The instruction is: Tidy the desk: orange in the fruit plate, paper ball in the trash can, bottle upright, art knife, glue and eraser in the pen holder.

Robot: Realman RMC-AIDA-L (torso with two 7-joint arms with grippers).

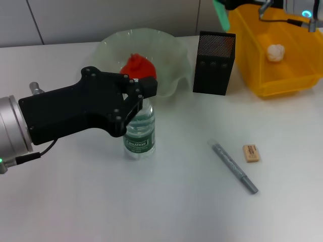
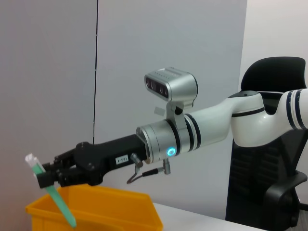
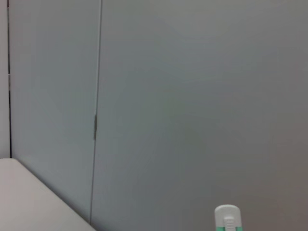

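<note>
Once the robot's right gripper lets go, the art knife will rest inside the pen holder [image 1: 202, 50], against the side that faces the fruit plate.
The bottle [image 1: 140, 132] stands upright on the white desk [image 1: 166, 212], its cap hidden by my left gripper [image 1: 135, 101], whose black fingers are shut above it. Behind it the orange [image 1: 137, 65] lies in the fruit plate [image 1: 174, 55]. The paper ball [image 1: 275, 52] rests inside the trash can [image 1: 282, 83]. My right gripper [image 2: 48, 175] hovers over the trash can [image 2: 96, 207], shut on a slim green art knife [image 2: 57, 197] with a white end [image 3: 226, 217]; the art knife [image 1: 220, 14] shows at the head view's top edge. The eraser [image 1: 251, 153] and a grey glue stick [image 1: 234, 167] lie on the desk near the pen holder [image 1: 214, 63].
The pen holder stands between the fruit plate and the trash can. A grey wall [image 3: 192, 96] rises behind the desk. A black office chair [image 2: 274, 144] stands behind my right arm [image 2: 216, 127].
</note>
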